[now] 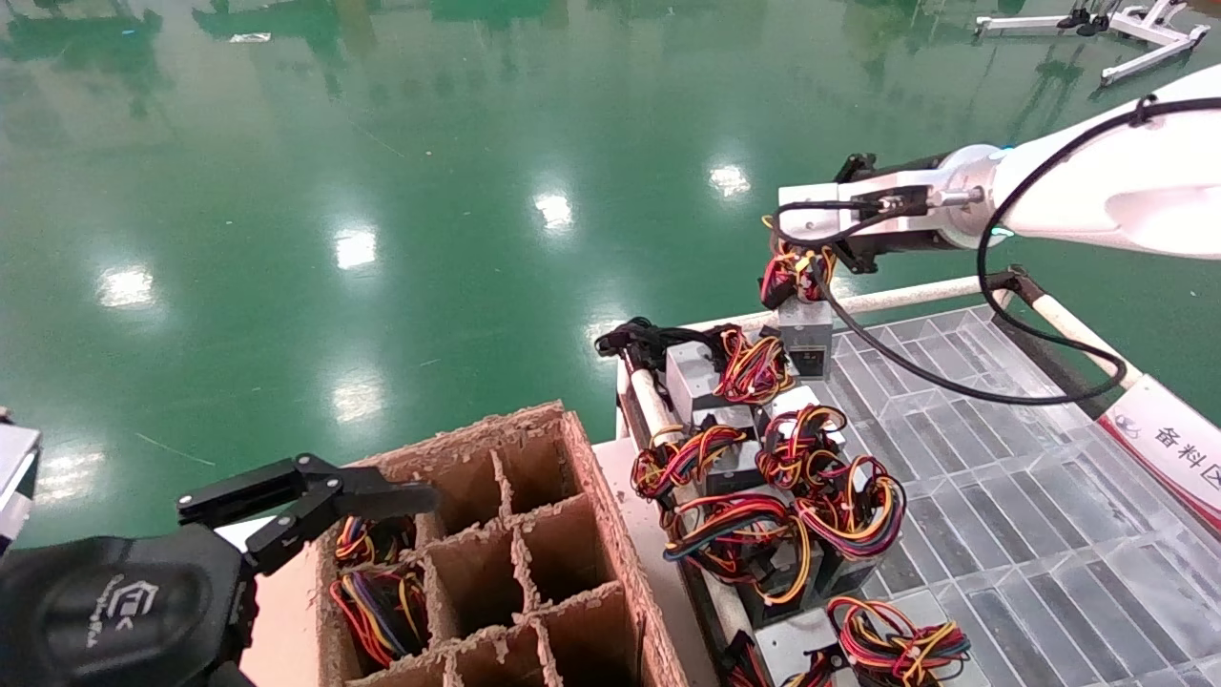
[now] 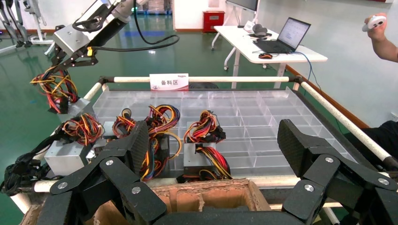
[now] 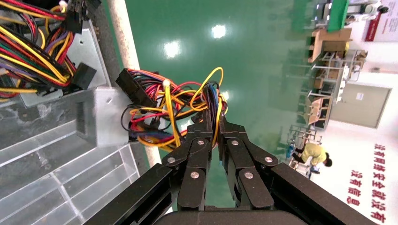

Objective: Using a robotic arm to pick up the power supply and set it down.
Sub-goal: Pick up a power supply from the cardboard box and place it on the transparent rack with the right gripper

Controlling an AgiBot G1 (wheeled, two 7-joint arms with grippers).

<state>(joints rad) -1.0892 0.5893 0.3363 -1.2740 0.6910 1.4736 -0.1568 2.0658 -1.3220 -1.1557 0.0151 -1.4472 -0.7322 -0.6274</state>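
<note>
Next, I set the grey power supply on the clear tray [image 1: 836, 379] by the far power supplies, using my right gripper.
My right gripper [image 1: 799, 270] [image 3: 213, 114] is shut on the red, yellow and black wire bunch [image 3: 171, 101] of a small grey power supply [image 1: 806, 339] [image 3: 102, 117]. The box hangs below the jaws by its wires at the far left corner of the clear tray [image 1: 1002, 458]. I cannot tell whether its lower end touches the tray. The left wrist view shows the same power supply [image 2: 79, 108] under the white robotic arm [image 2: 77, 35]. My left gripper [image 1: 315, 506] [image 2: 211, 140] stands open and holds nothing, at the near left beside the cardboard box [image 1: 534, 534].
Several more power supplies [image 1: 763, 496] with coloured wires lie along the tray's left side. The brown cardboard divider box [image 2: 206, 194] holds wire bundles [image 1: 372, 582] in its left cells. White pipe rails [image 1: 906, 296] and a red-and-white sign [image 1: 1173, 444] border the tray. Green floor lies beyond.
</note>
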